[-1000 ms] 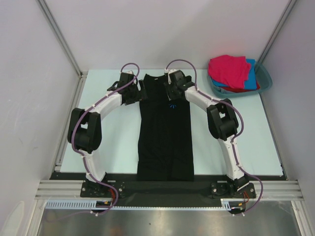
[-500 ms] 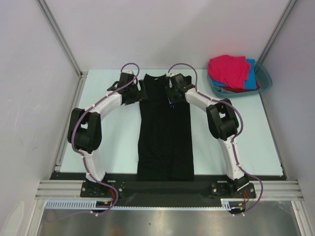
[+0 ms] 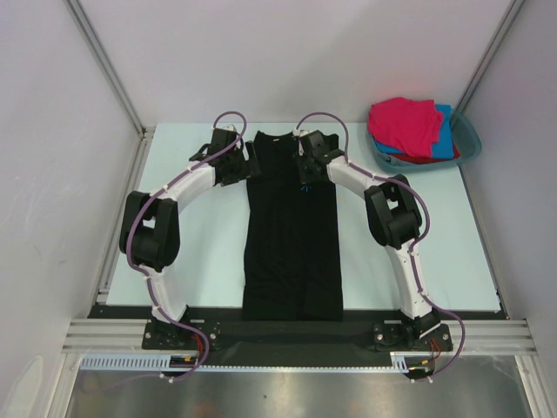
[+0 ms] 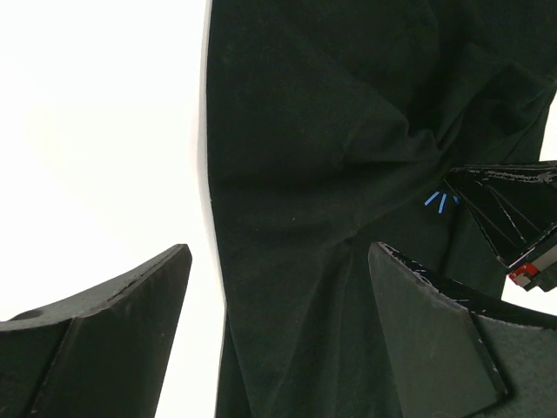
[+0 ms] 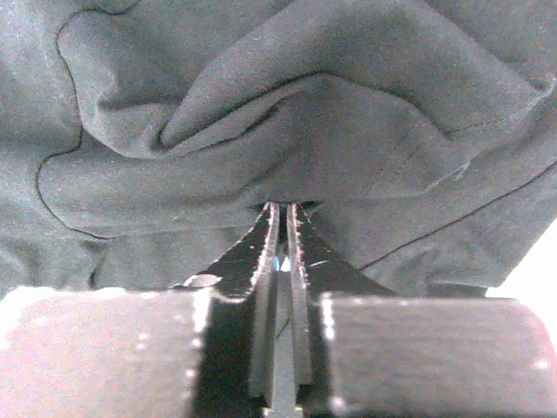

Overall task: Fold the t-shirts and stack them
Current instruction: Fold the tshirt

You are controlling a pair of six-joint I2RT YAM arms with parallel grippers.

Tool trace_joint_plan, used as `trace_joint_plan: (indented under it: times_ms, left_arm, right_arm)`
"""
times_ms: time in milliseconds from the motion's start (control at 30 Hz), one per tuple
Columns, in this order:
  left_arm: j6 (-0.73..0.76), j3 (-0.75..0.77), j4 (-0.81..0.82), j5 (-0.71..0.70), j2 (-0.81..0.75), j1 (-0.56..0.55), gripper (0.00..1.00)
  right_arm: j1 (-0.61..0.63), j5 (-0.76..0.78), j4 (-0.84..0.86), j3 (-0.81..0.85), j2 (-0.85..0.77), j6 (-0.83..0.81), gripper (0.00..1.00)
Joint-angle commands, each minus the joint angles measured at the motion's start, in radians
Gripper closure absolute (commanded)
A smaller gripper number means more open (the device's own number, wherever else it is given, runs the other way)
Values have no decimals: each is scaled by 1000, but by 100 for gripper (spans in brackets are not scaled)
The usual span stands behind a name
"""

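The black t-shirt's bunched sleeve is held away from its hem, so my right gripper should open, pinch the sleeve (image 5: 383, 185) beside that hem and draw it flat.
A large black t-shirt (image 3: 291, 252) lies as a long narrow strip down the middle of the table, collar end at the far side. My right gripper (image 3: 301, 167) sits on its far right part. In the right wrist view the right gripper (image 5: 281, 209) is shut, pinching a bunched fold of the black t-shirt (image 5: 305, 113). My left gripper (image 3: 246, 165) stands open over the shirt's far left edge. In the left wrist view the left gripper (image 4: 278, 261) straddles that edge of the black t-shirt (image 4: 331, 113) with nothing held.
A teal basin (image 3: 471, 139) stands at the far right corner. It holds a magenta-pink shirt (image 3: 405, 122) on top, a bright blue shirt (image 3: 446, 131) and a red shirt (image 3: 426, 159). Pale table (image 3: 200, 252) shows on both sides of the black strip.
My right gripper has gone from half open to shut on the black cloth and shifted slightly down and toward the front. The left arm has stayed still.
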Motion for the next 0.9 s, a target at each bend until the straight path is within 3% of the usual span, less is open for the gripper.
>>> trace_joint_plan:
  times_ms: [0,367,800,833,867]
  left_arm:
    - [-11,19,21,20,-1,9,11]
    - [-11,19,21,26,-4,9,11]
    - [-17,15,26,46,-1,9,11]
    - [-17,18,23,46,-1,9,11]
    - [-17,18,23,46,4,9,11]
  right_arm:
    - [1,-9,2,-6,-60,-2,99]
    - [75,75,4,-182,-254,-18,100]
    - [156,222,-43,-318,-290,54,100]
    - [159,230,-47,-328,-297,66,94]
    - [162,257,-48,-336,-302,81,79]
